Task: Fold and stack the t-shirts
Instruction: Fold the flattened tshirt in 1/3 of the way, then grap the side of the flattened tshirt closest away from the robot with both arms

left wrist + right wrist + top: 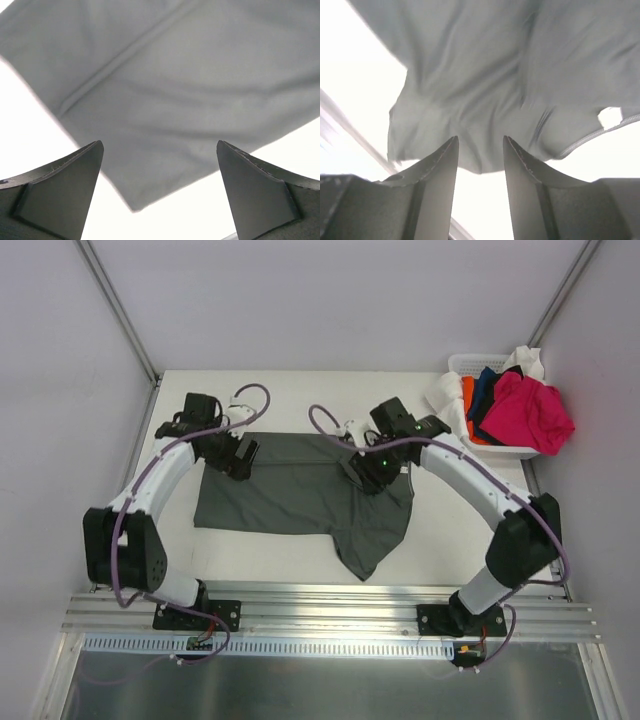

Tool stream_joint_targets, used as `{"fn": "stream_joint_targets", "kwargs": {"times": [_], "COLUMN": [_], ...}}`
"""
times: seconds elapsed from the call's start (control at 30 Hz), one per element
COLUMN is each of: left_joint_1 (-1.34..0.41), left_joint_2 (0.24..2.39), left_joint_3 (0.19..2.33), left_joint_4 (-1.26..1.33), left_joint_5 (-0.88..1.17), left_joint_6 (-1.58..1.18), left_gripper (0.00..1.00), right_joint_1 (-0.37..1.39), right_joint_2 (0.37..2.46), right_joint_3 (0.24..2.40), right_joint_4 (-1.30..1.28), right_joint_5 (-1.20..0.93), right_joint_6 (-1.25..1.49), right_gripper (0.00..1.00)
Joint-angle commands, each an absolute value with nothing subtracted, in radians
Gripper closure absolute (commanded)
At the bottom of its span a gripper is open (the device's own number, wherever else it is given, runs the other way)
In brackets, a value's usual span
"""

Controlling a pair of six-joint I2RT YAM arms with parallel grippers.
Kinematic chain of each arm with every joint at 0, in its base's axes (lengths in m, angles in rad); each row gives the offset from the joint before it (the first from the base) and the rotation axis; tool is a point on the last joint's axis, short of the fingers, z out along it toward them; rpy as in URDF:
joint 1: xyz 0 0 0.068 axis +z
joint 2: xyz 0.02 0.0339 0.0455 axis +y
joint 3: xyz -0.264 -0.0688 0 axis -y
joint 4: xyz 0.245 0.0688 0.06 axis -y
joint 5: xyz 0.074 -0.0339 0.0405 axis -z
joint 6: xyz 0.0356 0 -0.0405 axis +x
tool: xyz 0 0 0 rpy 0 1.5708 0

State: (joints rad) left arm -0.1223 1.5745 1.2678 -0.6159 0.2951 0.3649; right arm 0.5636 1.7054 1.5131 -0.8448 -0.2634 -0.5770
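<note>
My right gripper should next move to the near tip of the crumpled part [361,574] [397,154] of the grey t-shirt, near the metal rail, and close there.
A dark charcoal grey t-shirt [290,495] lies spread on the white table, and one crumpled part of it trails toward the near edge [375,540]. My left gripper [243,455] hovers over its left part. In the left wrist view that gripper [160,145] stands wide open, with the smooth grey cloth [190,90] and its corner below the jaws. My right gripper [365,468] is over the shirt's far right part. Its jaws [480,137] are apart and hold nothing; the wrinkled cloth [470,75] lies just past the tips.
A white plastic basket [465,363] stands at the far right corner. It holds a magenta-pink shirt [530,410], plus orange [467,395], navy [488,385] and white [440,400] ones spilling over its rim. A metal rail [330,605] runs along the near table edge.
</note>
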Motion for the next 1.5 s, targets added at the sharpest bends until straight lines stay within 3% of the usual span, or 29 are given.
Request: {"fn": "stream_joint_targets", "kwargs": {"times": [0.0, 0.1, 0.3, 0.57, 1.0, 1.47], "left_joint_1": [-0.092, -0.069, -0.006, 0.060, 0.161, 0.167], "left_joint_2": [1.366, 1.254, 1.212, 1.296, 1.515, 1.465], "left_joint_3": [1.114, 0.910, 0.822, 0.847, 1.000, 1.031], "left_joint_4": [-0.597, -0.560, -0.516, -0.488, -0.403, -0.416], "left_joint_5": [0.250, 0.216, 0.164, 0.127, 0.215, 0.201], "left_joint_6": [0.574, 0.681, 0.654, 0.635, 0.644, 0.580], "left_gripper": [0.02, 0.01, 0.02, 0.02, 0.04, 0.02], "right_joint_1": [0.620, 0.669, 0.818, 0.942, 1.106, 1.166], "right_joint_2": [1.573, 1.471, 1.350, 1.342, 1.391, 1.408], "right_joint_3": [1.326, 1.178, 0.938, 0.851, 0.893, 0.790], "right_joint_4": [-0.888, -0.815, -0.657, -0.578, -0.607, -0.545], "right_joint_5": [-0.270, -0.272, -0.264, -0.299, -0.285, -0.302], "right_joint_6": [-0.762, -0.851, -0.974, -0.933, -0.871, -0.848], "right_gripper": [0.56, 0.56, 0.57, 0.59, 0.60, 0.63]}}
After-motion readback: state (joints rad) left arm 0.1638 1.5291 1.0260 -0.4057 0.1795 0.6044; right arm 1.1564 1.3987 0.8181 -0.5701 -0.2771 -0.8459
